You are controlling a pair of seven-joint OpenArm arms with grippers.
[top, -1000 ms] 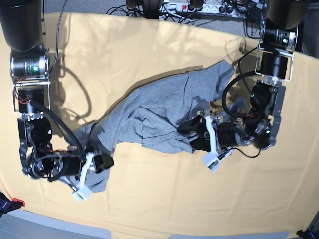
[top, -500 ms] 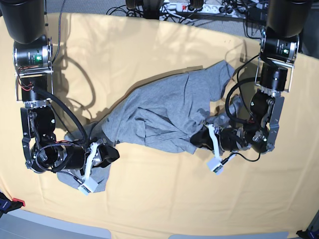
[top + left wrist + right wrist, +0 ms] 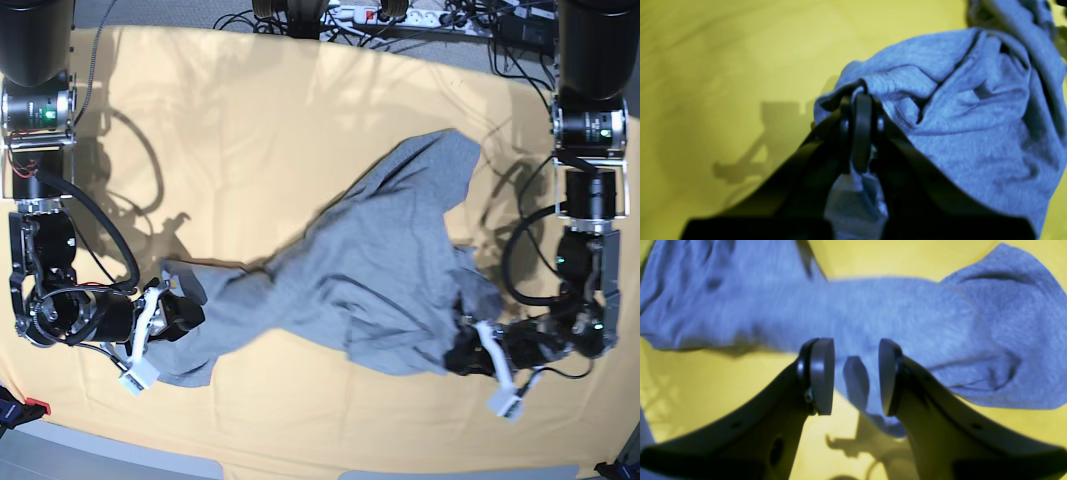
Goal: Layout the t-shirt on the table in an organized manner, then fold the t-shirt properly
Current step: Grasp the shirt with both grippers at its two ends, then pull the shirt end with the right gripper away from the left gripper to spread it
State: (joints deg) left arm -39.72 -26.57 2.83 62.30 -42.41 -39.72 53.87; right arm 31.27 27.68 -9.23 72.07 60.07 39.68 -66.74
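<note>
I need to let go of the t-shirt's bunched edge with my left gripper at the left end of the crumpled shirt (image 3: 546,345).
The grey t-shirt (image 3: 370,270) lies crumpled and stretched diagonally across the yellow table (image 3: 250,120), plain side up; no lettering shows. My left gripper (image 3: 465,352), on the base view's right, is shut on a bunched edge of the shirt (image 3: 973,116); its tips (image 3: 862,100) pinch the fabric well above the table (image 3: 723,50). My right gripper (image 3: 180,312), on the base view's left, is at the shirt's left end. In the right wrist view it (image 3: 855,376) is open, with a loose fold of the shirt (image 3: 907,313) hanging between the parted pads (image 3: 821,373).
Cables and a power strip (image 3: 400,15) lie along the table's far edge. The table's front edge runs just below both grippers. A small red and black object (image 3: 30,408) sits at the front left corner.
My left gripper has moved toward the front right, dragging the shirt with it. My right gripper has shifted left. The shirt is now pulled out longer between them.
</note>
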